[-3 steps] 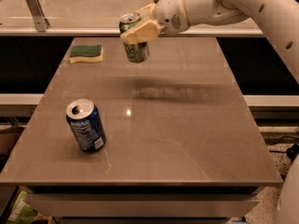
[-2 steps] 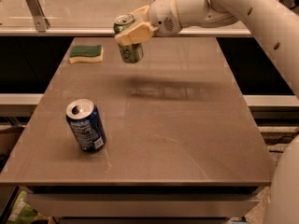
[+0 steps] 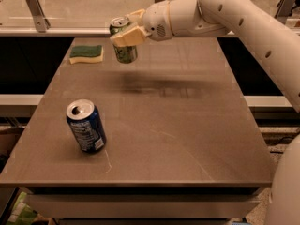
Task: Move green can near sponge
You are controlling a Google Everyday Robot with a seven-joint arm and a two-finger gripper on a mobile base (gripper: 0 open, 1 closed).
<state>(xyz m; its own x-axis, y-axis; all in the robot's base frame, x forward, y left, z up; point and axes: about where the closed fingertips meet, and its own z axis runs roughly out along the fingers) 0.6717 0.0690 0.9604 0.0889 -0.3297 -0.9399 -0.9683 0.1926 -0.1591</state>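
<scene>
Next, my gripper releases the green can on the table point(image 3: 111, 69) against the short end of the sponge, on the side toward my arm.
My gripper point(image 3: 126, 31) is shut on the green can point(image 3: 125, 51), a light green drink can with a silver top, and holds it upright in the air above the far part of the table. The sponge point(image 3: 86, 53), dark green on top with a yellow body, lies flat on the table at the far left, just left of the held can. The can's middle is hidden behind the cream fingers point(image 3: 130, 35).
A dark blue can point(image 3: 85, 125) stands upright on the near left part of the grey-brown table point(image 3: 187, 125). My white arm point(image 3: 225, 18) reaches in from the upper right. A ledge with metal brackets point(image 3: 35, 6) runs behind the table.
My gripper has carried the green can a little to the left, closer to the sponge. The blue can and the sponge have not moved.
</scene>
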